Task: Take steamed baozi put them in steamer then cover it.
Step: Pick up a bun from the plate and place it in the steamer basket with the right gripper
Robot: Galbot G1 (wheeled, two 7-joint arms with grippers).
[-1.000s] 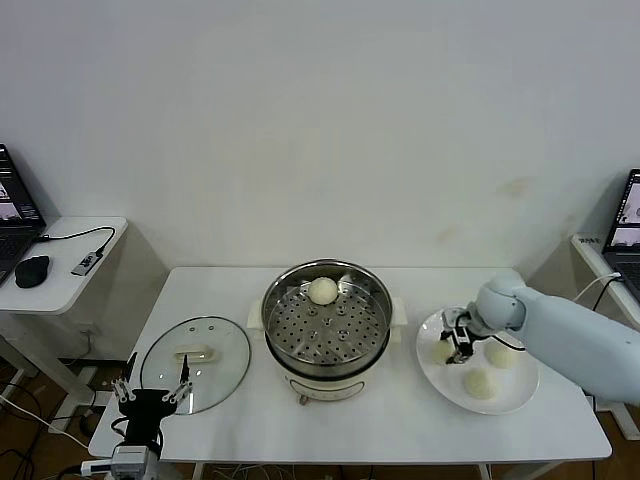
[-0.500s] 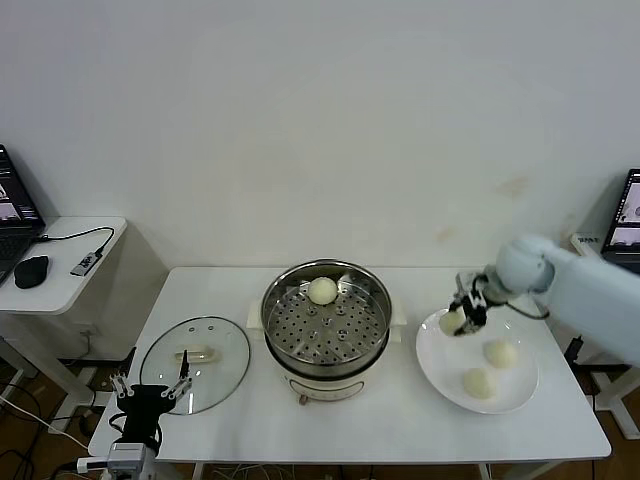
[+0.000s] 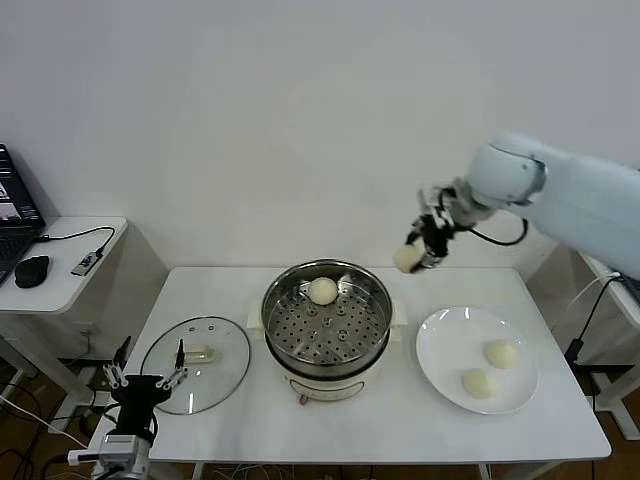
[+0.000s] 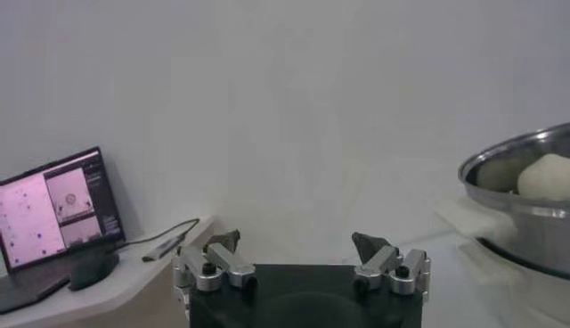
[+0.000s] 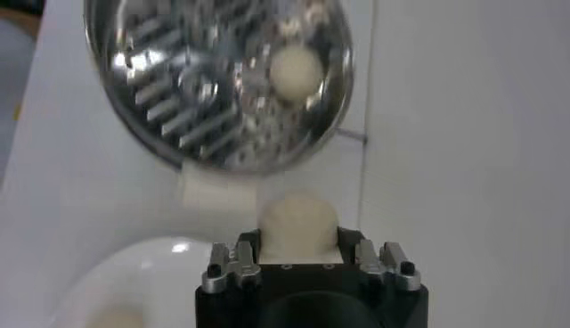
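I will release the baozi from my right gripper on the perforated tray [image 3: 294,317] [image 5: 272,18], between the baozi there and the side of the glass cover.
The steel steamer [image 3: 327,325] on its white base stands mid-table with one baozi [image 3: 322,291] on the perforated tray; the right wrist view shows the steamer [image 5: 178,98] and that baozi [image 5: 295,69] too. My right gripper [image 3: 420,252] is raised above the table, right of the steamer's far rim, shut on a cream baozi [image 3: 407,259], [image 5: 297,225]. Two more baozi [image 3: 499,353] [image 3: 479,383] lie on the white plate [image 3: 440,350]. The glass cover [image 3: 195,363] lies flat left of the steamer. My left gripper [image 3: 141,385], [image 4: 301,256] hovers open at the table's front-left edge near the cover.
A small side table [image 3: 60,270] at the left holds a laptop [image 3: 12,220], a mouse [image 3: 32,270] and a cable. The left wrist view shows the laptop [image 4: 61,200] and the steamer's rim [image 4: 525,178]. A white wall stands close behind the table.
My right gripper lifted a baozi off the plate and carried it up and left, toward the steamer. The left gripper drifted slightly; the plate now holds two buns.
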